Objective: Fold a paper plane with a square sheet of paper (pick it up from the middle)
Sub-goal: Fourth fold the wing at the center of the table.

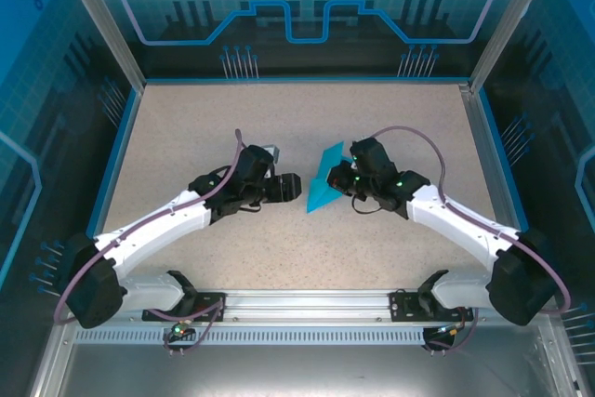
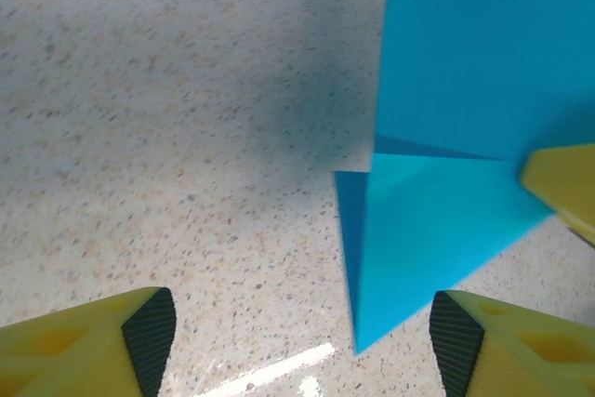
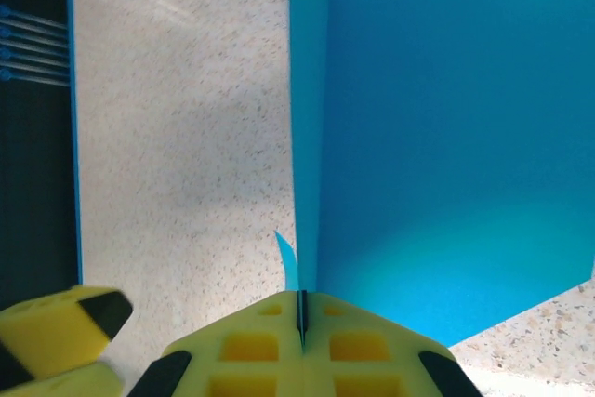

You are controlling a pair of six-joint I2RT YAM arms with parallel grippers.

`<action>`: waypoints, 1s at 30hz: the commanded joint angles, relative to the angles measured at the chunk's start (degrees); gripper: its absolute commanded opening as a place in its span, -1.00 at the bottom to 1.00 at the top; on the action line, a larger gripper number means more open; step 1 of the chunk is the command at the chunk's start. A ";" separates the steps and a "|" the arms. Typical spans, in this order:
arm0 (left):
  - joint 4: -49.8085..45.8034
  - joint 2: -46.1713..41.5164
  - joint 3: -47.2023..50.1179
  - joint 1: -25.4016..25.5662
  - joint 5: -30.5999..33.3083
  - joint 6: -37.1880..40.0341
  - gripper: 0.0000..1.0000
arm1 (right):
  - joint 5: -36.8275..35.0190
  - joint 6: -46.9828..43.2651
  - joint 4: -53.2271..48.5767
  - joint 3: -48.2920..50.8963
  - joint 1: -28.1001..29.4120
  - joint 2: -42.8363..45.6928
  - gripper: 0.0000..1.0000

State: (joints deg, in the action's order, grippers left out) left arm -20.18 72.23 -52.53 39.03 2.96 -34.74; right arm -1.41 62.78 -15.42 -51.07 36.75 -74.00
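Note:
My right gripper alone is holding the paper's upright fold and the paper's pointed tip is loose, so next my left gripper will move to the paper's tip [image 1: 310, 208] and pinch it just after my right gripper opens.
The teal-blue square sheet of paper [image 1: 327, 179] is folded into a pointed shape and stands partly upright at mid-table, its tip toward the near left. My right gripper [image 3: 301, 315] is shut on one edge of it, the thin paper pinched between the yellow fingers; the same gripper [image 1: 350, 178] sits at the paper's right side. My left gripper [image 1: 296, 187] is just left of the paper and open. In the left wrist view its black pads [image 2: 149, 332] stand wide apart, and the paper's [image 2: 465, 118] lower tip reaches between them near the right-hand pad, ungripped.
The speckled tabletop [image 1: 186, 127] stretches on all sides, bounded by blue side rails [image 1: 119, 151] and a metal frame. The right gripper's yellow finger [image 2: 562, 188] juts in at the right of the left wrist view. The left gripper's finger [image 3: 56, 332] appears low left beside the right one.

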 commanded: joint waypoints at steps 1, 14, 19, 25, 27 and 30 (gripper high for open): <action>9.71 0.85 2.83 -0.35 -4.59 7.89 0.62 | -7.34 11.83 0.34 -1.31 1.67 -3.85 -1.00; 32.79 5.60 16.92 0.42 -1.86 18.92 0.97 | -7.93 31.70 -6.16 -3.84 5.30 -15.10 -1.00; 32.38 7.02 17.53 0.44 -6.54 22.52 0.94 | -7.01 34.06 -11.46 -5.42 5.34 -15.34 -1.00; 47.63 8.80 24.92 0.91 -10.71 27.24 0.71 | -4.86 35.62 -13.99 -6.97 4.91 -15.87 -1.00; 50.28 10.15 25.67 1.74 -11.91 30.09 0.63 | -3.40 35.70 -14.20 -7.66 4.28 -16.56 -1.00; 53.11 12.08 25.99 3.21 -12.10 33.01 0.57 | -1.78 35.79 -14.31 -8.26 3.77 -17.39 -1.00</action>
State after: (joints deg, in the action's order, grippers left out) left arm 25.10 83.05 -27.29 40.95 -6.35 -7.22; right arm -5.23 97.08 -27.09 -57.67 41.15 -90.00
